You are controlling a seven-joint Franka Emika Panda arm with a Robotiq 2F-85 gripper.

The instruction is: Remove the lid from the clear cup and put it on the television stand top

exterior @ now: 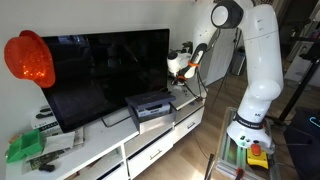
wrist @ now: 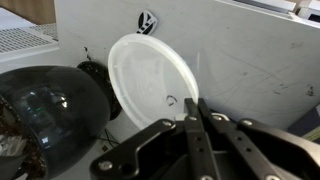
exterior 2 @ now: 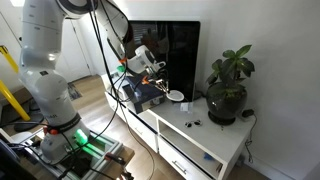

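Observation:
Next, my gripper lets go of the lid near the front edge of the television stand top (exterior: 195, 94), past the grey box-shaped device.
The lid (wrist: 150, 80) is a round whitish disc that fills the middle of the wrist view. It also shows as a small white disc in an exterior view (exterior 2: 176, 96). My gripper (wrist: 195, 104) has its two fingers pressed together at the lid's right rim and holds it a little above the television stand top (exterior 2: 205, 140). The gripper also shows beside the television's edge (exterior: 179, 65) and beyond the grey box-shaped device (exterior 2: 163, 82). I can make out the clear cup in the second exterior view, on the stand top just to the right of the lid and in front of it.
A dark round pot with a plant (exterior 2: 227, 98) stands on the stand, and shows close to the lid in the wrist view (wrist: 45, 110). The grey box-shaped device (exterior: 150, 106) sits before the television (exterior: 105, 70). An orange-red round object (exterior: 30, 58) hangs by the television's far side.

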